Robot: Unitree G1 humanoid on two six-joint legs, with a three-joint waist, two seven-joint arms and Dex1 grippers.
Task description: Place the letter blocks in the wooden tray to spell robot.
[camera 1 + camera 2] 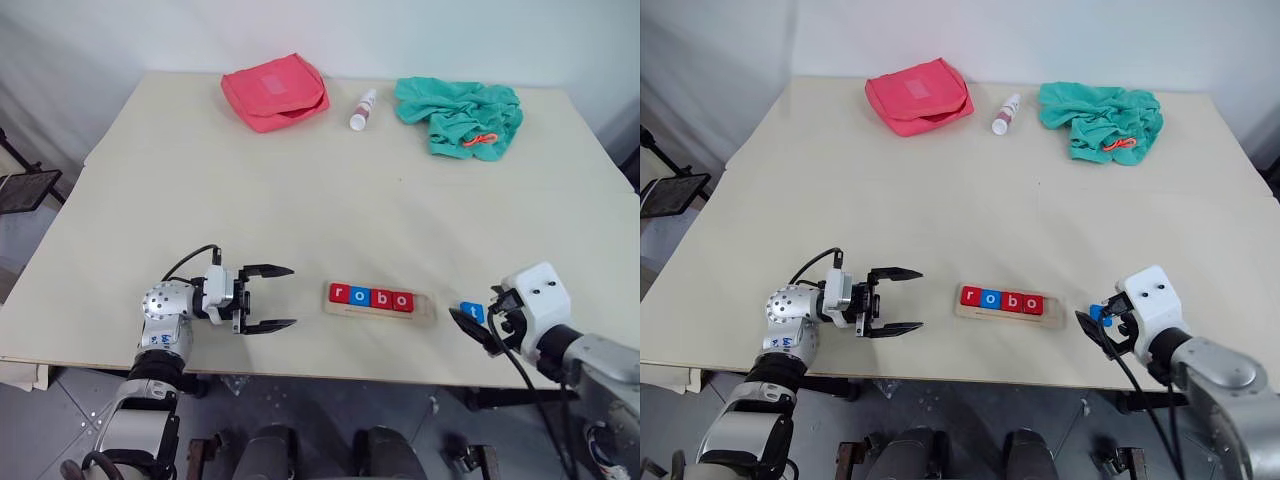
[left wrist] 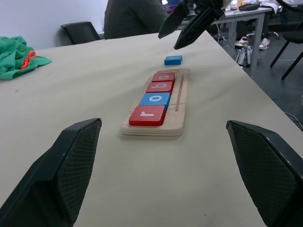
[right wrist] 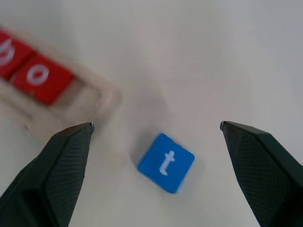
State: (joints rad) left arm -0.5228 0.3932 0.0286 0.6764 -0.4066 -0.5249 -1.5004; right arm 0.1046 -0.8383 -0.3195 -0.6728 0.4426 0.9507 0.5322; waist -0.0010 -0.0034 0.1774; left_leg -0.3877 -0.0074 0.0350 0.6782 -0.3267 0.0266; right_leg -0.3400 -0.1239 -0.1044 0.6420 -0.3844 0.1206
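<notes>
The blue t block's corners face the fingers of my right gripper. Next, I turn that gripper in line with the tray and pinch the block's flat sides (image 3: 177,147).
The wooden tray (image 1: 424,308) lies near the table's front edge, holding four letter blocks that read r, o, b, o: a red r (image 2: 147,115), a blue o (image 2: 155,99), a red b (image 2: 160,87) and a red o (image 2: 164,76). A blue t block (image 3: 165,162) lies flat on the table just past the tray's right end, tilted and touched by nothing. My right gripper (image 3: 156,125) hovers over it, open, with a finger on either side. To the left of the tray my left gripper (image 1: 290,297) is open and level, pointing at the tray's r end.
Along the table's far side lie a red pouch (image 1: 275,92), a small white bottle (image 1: 362,109) and a crumpled green cloth (image 1: 460,115). The table's front edge (image 1: 350,372) runs close below the tray. Beyond the table's right side a person (image 2: 132,16) sits among chairs.
</notes>
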